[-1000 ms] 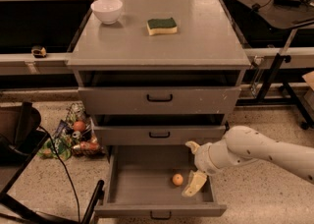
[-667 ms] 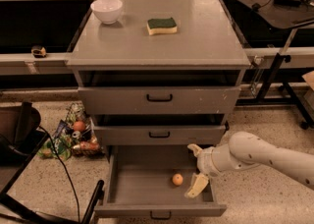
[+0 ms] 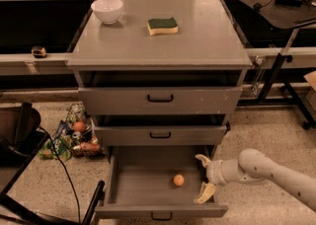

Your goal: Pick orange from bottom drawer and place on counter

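Next, my gripper needs to go to the orange in the open bottom drawer and close around the orange's middle (image 3: 178, 180).
The orange (image 3: 178, 180) is a small bright-orange ball on the flat grey floor of the open bottom drawer (image 3: 138, 184), right of the middle. My gripper (image 3: 204, 176) is over the right side of the drawer, open, a short gap to the right of the orange and not touching it. One cream finger (image 3: 201, 159) points toward the back, the other (image 3: 205, 193) toward the drawer front. The counter (image 3: 158, 41) is the grey top of the cabinet above.
A white bowl (image 3: 107, 10) and a yellow-green sponge (image 3: 162, 25) lie on the counter. A heap of groceries (image 3: 74, 137) lies on the floor left of the cabinet. A black cable and stand (image 3: 59, 169) are at lower left. A black table frame (image 3: 281, 71) stands to the right.
My gripper and arm have drawn a little to the right, away from the orange. The orange lies in the same place in the drawer.
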Available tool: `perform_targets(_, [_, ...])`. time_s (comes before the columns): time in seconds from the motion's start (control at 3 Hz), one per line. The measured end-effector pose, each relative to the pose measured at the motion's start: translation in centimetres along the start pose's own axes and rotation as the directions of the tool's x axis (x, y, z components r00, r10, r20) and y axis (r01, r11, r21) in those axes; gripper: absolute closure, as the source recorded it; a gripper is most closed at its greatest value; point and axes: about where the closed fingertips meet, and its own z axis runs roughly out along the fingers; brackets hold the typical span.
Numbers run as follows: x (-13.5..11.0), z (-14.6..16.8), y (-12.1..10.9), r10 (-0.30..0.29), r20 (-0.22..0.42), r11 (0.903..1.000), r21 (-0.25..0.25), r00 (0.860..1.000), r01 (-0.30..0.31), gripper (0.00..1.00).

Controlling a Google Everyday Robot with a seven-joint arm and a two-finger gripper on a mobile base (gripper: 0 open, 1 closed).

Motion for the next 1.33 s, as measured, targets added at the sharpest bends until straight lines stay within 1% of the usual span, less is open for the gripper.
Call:
perform_targets(0.33, [3.2, 3.1, -1.4, 0.04, 0.042, 0.9991, 0.009, 0.998, -0.04, 0.0])
perform_targets(0.67, [6.2, 7.6, -3.4, 0.112, 0.078, 0.9932, 0.024, 0.991, -0.114, 0.0])
perform_targets(1.0, [6.2, 7.6, -3.4, 0.112, 0.078, 0.9932, 0.024, 0.991, -0.114, 0.0])
perform_targets(1.33, [7.0, 9.0, -3.9, 0.122, 0.092, 0.9921, 0.018, 0.988, -0.124, 0.0])
